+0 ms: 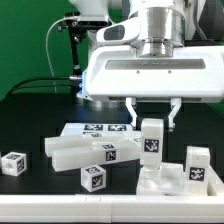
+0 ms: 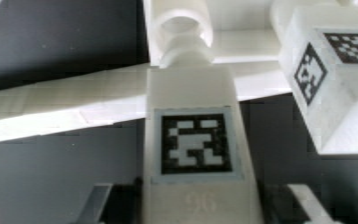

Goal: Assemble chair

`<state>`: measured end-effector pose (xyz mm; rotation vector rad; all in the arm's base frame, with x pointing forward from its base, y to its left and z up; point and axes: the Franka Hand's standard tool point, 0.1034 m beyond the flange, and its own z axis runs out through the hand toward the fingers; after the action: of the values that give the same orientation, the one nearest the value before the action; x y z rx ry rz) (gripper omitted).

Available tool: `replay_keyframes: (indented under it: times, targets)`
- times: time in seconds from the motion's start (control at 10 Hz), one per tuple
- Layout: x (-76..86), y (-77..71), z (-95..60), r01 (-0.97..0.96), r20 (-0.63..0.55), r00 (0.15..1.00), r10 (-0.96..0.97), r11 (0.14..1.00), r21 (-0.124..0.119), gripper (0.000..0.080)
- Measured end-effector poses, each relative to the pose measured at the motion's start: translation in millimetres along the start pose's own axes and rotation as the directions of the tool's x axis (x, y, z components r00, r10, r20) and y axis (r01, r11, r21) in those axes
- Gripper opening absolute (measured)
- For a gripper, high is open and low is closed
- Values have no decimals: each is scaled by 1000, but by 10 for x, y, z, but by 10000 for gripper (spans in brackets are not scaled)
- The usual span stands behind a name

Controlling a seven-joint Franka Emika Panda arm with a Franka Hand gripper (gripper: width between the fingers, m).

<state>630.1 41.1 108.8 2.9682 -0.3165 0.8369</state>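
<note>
I should lower the white bar onto the near corner of the flat white chair panel (image 1: 148, 182), beside the second bar; it's still too high, so it's too early to release my grip.
My gripper (image 1: 155, 122) hangs over the right part of the table, shut on the top end of an upright white bar (image 1: 152, 142) with a square tag on its face. The bar's lower end hangs just above a flat white chair panel (image 1: 160, 183). A second tagged bar (image 1: 198, 166) stands upright on the same panel, toward the exterior view's right. In the wrist view the held bar (image 2: 194, 130) runs down the middle between the two fingers (image 2: 110, 203) of the gripper (image 2: 202, 207). The other bar (image 2: 336, 62) and the panel (image 2: 60, 112) lie beyond it.
At the exterior view's left lie loose chair parts: a small tagged cube (image 1: 13, 163), a long bar (image 1: 72, 155), another tagged bar (image 1: 112, 150) and a cube (image 1: 93, 178). The marker board (image 1: 97, 130) lies flat behind them. A dark cable curves at the back left.
</note>
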Motion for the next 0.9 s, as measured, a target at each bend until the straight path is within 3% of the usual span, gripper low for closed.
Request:
replay_keyframes:
  times: [0.9]
  targets:
    - [-170, 1, 183, 27, 13, 1000, -26, 999, -19, 284]
